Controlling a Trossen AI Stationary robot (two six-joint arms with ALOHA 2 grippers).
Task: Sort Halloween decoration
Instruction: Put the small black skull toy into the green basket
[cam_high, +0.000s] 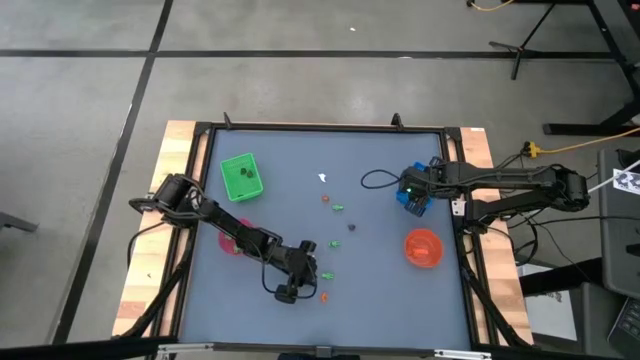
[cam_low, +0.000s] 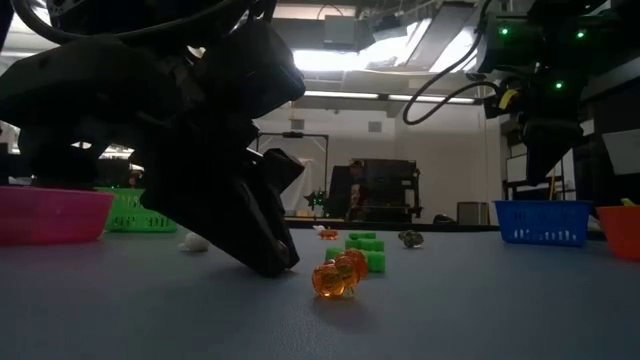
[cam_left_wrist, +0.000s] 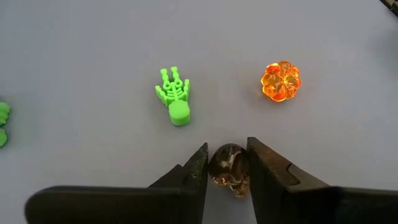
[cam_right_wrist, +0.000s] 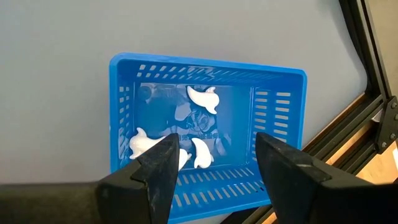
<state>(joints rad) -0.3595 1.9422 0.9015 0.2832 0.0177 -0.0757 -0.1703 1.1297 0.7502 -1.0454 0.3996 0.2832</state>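
My left gripper will release the dark glossy figure in the green tray (cam_high: 242, 178), setting it close to the dark figures that are inside the tray.
My left gripper (cam_left_wrist: 227, 171) is low at the table's near middle (cam_high: 305, 262) and is shut on a small dark glossy figure (cam_left_wrist: 229, 169). A green skeleton figure (cam_left_wrist: 175, 99) and an orange pumpkin figure (cam_left_wrist: 280, 81) lie flat on the table just beyond it. More tiny figures, white (cam_high: 322, 178), orange (cam_high: 326, 199), green (cam_high: 339, 208) and dark (cam_high: 351, 227), lie scattered mid-table. My right gripper (cam_right_wrist: 214, 146) hangs open over the blue tray (cam_right_wrist: 283, 124), which holds four white ghost figures (cam_right_wrist: 204, 98). My left gripper pinches the dark figure's two opposite sides (cam_left_wrist: 214, 168) between its two fingers. The fingers slant down onto it from above, their tips at the table top (cam_low: 270, 262). Whether the figure still rests on the table, I cannot tell.
The green tray (cam_high: 241, 176) stands at the far left. The pink bowl (cam_high: 232, 238) is partly under my left arm. The orange bowl (cam_high: 423, 248) sits on the right, nearer than the blue tray (cam_high: 415, 195). A black cable (cam_high: 378, 180) loops above the table beside the blue tray.
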